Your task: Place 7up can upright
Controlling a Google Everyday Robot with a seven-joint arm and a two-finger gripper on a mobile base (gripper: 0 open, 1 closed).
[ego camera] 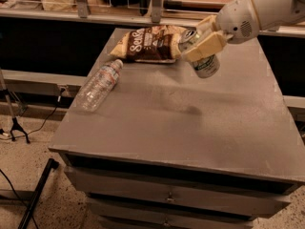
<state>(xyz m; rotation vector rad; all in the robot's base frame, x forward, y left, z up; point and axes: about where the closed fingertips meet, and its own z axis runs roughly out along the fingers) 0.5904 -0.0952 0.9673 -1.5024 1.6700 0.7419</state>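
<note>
Next, I put the 7up can down upright with my gripper on the grey table (181,102) in front of the brown chip bag.
The 7up can (205,65), silver with a green band, hangs tilted in the air above the back right part of the grey table (181,113). Its top points up and to the left and its base down and to the right. My gripper (202,44) is shut on the can, with a cream finger (206,46) across its upper body. The white arm (259,8) reaches in from the upper right. The can's shadow lies on the table below it.
A brown chip bag (150,43) lies at the back of the table just left of the can. A clear plastic water bottle (98,85) lies on its side near the left edge. Drawers are below the table top, and a shelf stands behind.
</note>
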